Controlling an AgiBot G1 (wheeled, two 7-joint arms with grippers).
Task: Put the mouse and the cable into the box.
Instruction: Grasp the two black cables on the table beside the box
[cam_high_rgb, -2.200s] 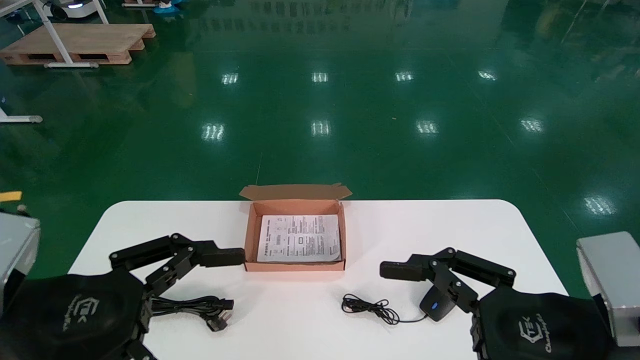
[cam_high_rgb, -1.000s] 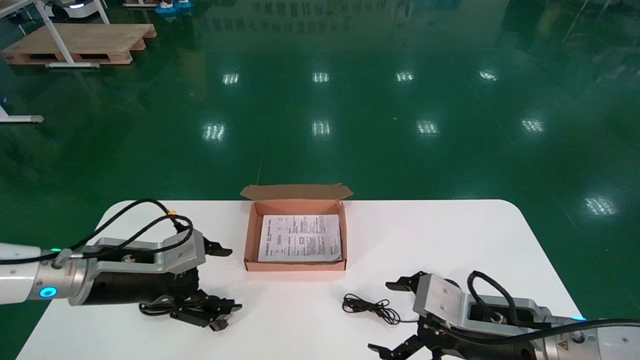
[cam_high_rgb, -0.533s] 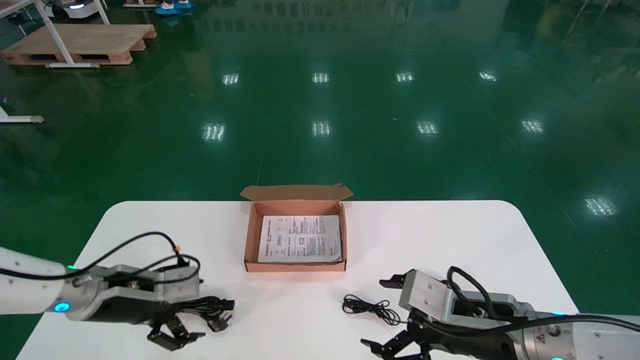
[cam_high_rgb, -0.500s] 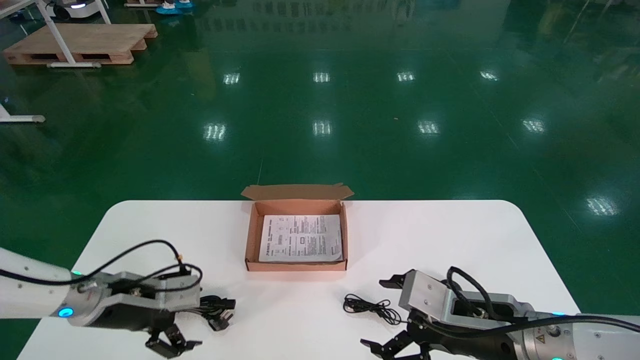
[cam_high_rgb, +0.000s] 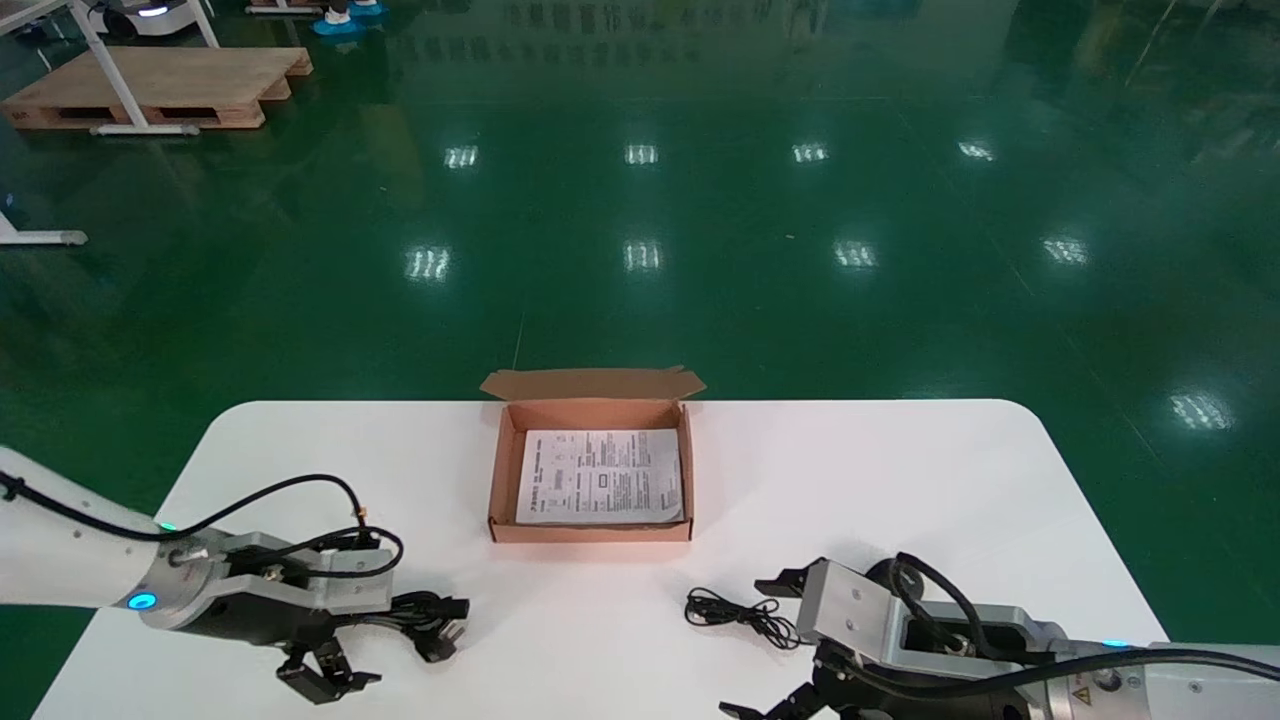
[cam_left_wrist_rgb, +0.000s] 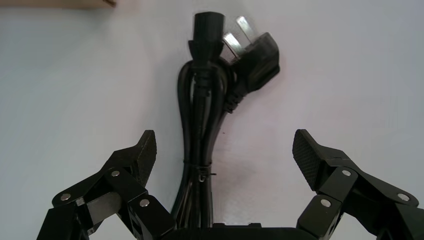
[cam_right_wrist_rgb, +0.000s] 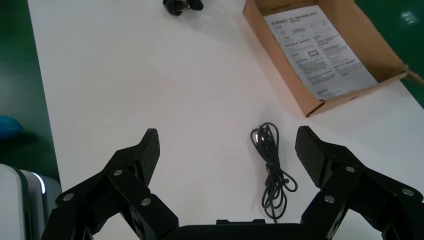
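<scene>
I should close my right gripper on the tied middle (cam_high_rgb: 746, 614) (cam_right_wrist_rgb: 271, 161) of the coiled mouse cord, where the loops are bundled narrow.
The open cardboard box (cam_high_rgb: 590, 535) with a printed sheet inside stands mid-table. A bundled black power cable (cam_high_rgb: 428, 611) lies to its near left. My left gripper (cam_high_rgb: 345, 640) hovers low over it, open. In the left wrist view the cable (cam_left_wrist_rgb: 204, 115) runs between the fingers of the left gripper (cam_left_wrist_rgb: 225, 150), closer to one of them and touching neither. My right gripper (cam_high_rgb: 775, 648) is open at the near right, beside the thin coiled mouse cord (cam_high_rgb: 740, 612). In the right wrist view the cord (cam_right_wrist_rgb: 273, 165) lies inside the right gripper (cam_right_wrist_rgb: 227, 150). The mouse itself is hidden behind the right wrist.
The white table (cam_high_rgb: 850, 470) has rounded far corners and ends just behind the box's raised back flap (cam_high_rgb: 592, 383). Beyond it is green floor with a wooden pallet (cam_high_rgb: 150, 88) far off to the left. The right wrist view also shows the box (cam_right_wrist_rgb: 367, 42).
Both arms have swung from high up near the camera to low over the table. In the last half second the left gripper settled over the power cable; the right wrist now covers the mouse.
</scene>
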